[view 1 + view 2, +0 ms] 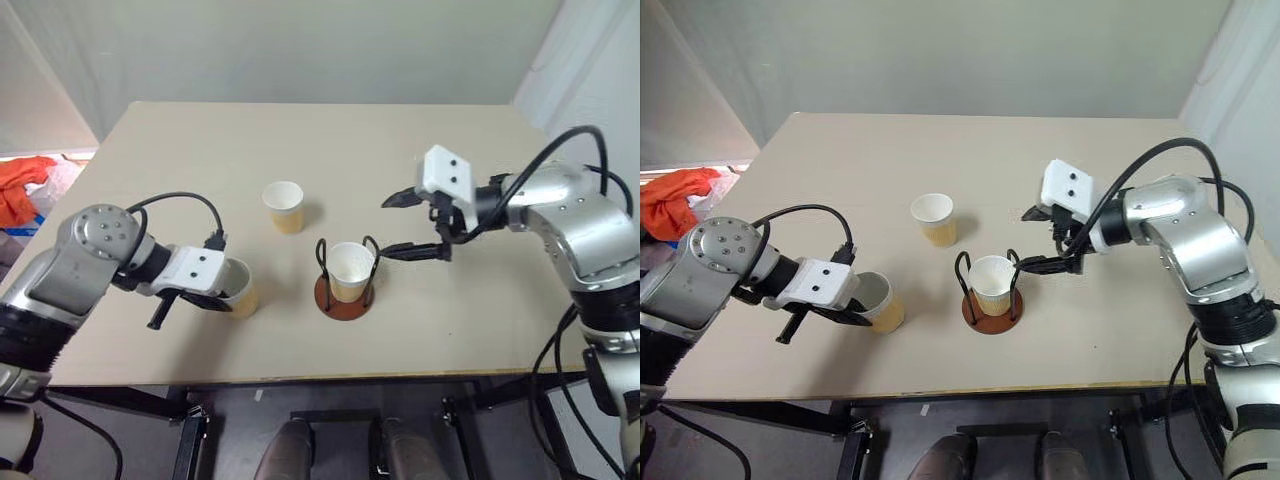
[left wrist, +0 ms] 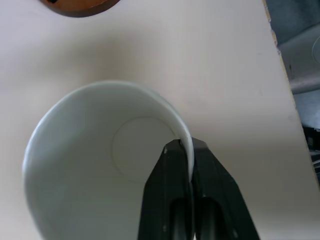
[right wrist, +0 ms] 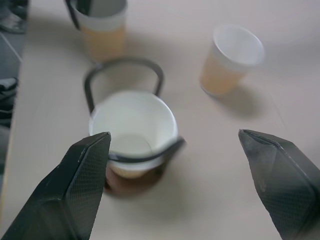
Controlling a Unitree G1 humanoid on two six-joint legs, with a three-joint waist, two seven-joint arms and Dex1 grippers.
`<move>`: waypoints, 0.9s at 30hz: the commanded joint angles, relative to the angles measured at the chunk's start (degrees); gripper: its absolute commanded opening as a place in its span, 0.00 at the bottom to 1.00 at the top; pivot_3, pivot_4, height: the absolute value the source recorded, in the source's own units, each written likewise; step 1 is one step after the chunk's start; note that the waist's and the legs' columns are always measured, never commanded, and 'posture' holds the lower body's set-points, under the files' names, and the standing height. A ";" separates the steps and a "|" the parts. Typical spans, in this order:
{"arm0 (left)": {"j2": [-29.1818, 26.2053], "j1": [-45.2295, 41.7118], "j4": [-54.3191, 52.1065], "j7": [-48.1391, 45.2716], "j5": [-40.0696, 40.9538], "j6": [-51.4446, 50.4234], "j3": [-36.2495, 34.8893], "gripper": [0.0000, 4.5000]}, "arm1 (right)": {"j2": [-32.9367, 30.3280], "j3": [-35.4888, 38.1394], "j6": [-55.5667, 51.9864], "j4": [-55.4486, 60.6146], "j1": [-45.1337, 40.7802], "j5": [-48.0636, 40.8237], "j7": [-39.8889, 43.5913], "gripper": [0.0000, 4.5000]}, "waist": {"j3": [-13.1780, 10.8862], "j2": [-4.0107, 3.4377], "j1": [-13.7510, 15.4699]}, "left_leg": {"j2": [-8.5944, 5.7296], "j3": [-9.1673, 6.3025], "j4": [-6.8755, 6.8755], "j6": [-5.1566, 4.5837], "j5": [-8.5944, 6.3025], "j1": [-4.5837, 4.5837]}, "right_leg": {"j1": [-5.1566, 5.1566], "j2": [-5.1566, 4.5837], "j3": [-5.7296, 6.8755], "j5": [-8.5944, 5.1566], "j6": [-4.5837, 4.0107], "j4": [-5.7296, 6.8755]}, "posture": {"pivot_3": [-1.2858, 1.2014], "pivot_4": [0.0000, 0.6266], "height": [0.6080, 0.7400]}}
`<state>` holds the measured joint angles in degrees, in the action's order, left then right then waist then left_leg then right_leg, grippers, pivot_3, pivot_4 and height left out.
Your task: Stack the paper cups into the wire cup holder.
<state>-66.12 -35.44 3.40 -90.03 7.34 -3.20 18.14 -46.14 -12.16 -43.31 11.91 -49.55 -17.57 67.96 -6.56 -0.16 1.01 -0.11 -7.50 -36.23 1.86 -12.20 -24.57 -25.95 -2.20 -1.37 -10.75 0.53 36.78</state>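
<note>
I should release my left gripper's paper cup inside the cup standing (image 1: pixel 350 267) between the holder's black loops.
Three tan paper cups with white insides are on the table. One cup (image 1: pixel 350 268) stands upright inside the wire cup holder (image 1: pixel 345 302), between its two black loops. A second cup (image 1: pixel 284 206) stands free behind and to the left of the holder. The third cup (image 1: pixel 240 289) stands near the front left, and my left gripper (image 2: pixel 181 146) is shut on its rim, one finger inside and one outside. My right gripper (image 1: pixel 388 227) hovers just right of the holder, open wide with nothing between its fingers (image 3: pixel 87 170).
The beige table (image 1: pixel 400 150) ends close in front of the held cup and the holder. Orange cloth (image 1: pixel 25 185) lies off the table at the far left. Bare tabletop stretches behind the cups.
</note>
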 commanded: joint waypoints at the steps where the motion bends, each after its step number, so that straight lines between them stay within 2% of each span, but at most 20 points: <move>1: -0.95 -6.40 -0.63 -2.47 6.14 -2.24 -1.45 0.01 | -4.70 12.84 0.61 2.47 4.03 -7.83 4.02 0.97 | -0.05 0.18 0.60 | -0.01 0.00 -0.01 0.00 0.00 -0.04 | 0.00 0.00 0.00 0.01 0.01 -0.01 | 0.52 0.24 1.00; 6: -2.60 -19.78 0.40 -2.47 20.51 -7.50 -0.02 0.01 | -7.06 26.91 7.50 5.76 16.98 -15.25 8.44 0.97 | 0.05 0.38 0.95 | -0.04 -0.07 -0.07 0.01 0.00 -0.29 | -0.02 0.01 0.07 0.09 0.19 -0.24 | 0.52 0.24 1.00; 8: -1.97 -26.90 -0.59 -2.47 27.99 -9.73 3.02 0.01 | -7.54 28.67 7.91 5.87 19.85 -15.29 6.58 0.97 | 0.04 0.37 0.83 | -0.04 -0.02 -0.09 0.00 0.00 -0.34 | 0.01 0.01 0.04 0.24 0.44 -0.47 | 0.52 0.24 1.00; 10: -0.97 -31.97 -0.55 -2.47 31.72 -9.27 6.66 0.01 | -7.40 28.63 8.25 6.05 20.75 -15.39 4.78 0.97 | 0.04 0.36 0.58 | -0.03 0.02 -0.11 -0.02 0.02 -0.37 | 0.07 0.01 0.00 0.37 0.66 -0.69 | 0.52 0.24 1.00; 12: 0.74 -35.85 0.63 -2.47 33.21 -7.35 10.83 0.01 | -7.10 27.87 8.37 6.60 20.92 -15.75 3.58 0.97 | 0.08 0.25 0.31 | -0.06 0.12 -0.18 -0.11 0.04 -0.33 | 0.14 -0.01 -0.13 0.49 0.86 -0.83 | 0.52 0.24 1.00; 16: 7.81 -43.63 8.01 -2.47 31.12 -1.37 18.50 0.01 | -6.89 27.01 8.09 7.71 21.13 -15.90 0.64 0.97 | 0.05 0.22 0.27 | -0.05 0.10 -0.52 -0.31 0.16 -0.35 | 0.28 -0.02 -0.14 0.55 1.07 -0.83 | 0.52 0.24 1.00; 21: 10.53 -47.90 12.81 -2.47 29.12 6.37 29.04 0.01 | -8.13 28.62 6.96 10.07 23.03 -17.33 -1.48 0.97 | 0.03 0.20 0.09 | -0.12 0.17 -0.86 -0.51 0.16 -0.44 | 0.40 -0.03 -0.28 0.72 1.35 -0.95 | 0.52 0.24 1.00; 27: 14.22 -52.89 16.37 -2.47 30.40 12.64 36.13 0.01 | -9.18 30.85 6.21 12.65 26.60 -18.10 -4.98 0.97 | 0.02 0.23 0.85 | -0.18 0.13 -0.95 -0.62 0.11 -0.63 | 0.41 -0.05 -0.26 0.69 1.52 -1.10 | 0.52 0.24 1.00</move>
<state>-51.80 -86.30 19.36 -90.29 36.46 7.21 54.03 -54.29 15.72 -36.92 22.37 -23.04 -34.51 63.95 -6.55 0.07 1.86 -0.29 -7.36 -37.17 1.19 -12.12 -25.24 -25.54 -2.26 -1.63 -10.03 2.11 35.62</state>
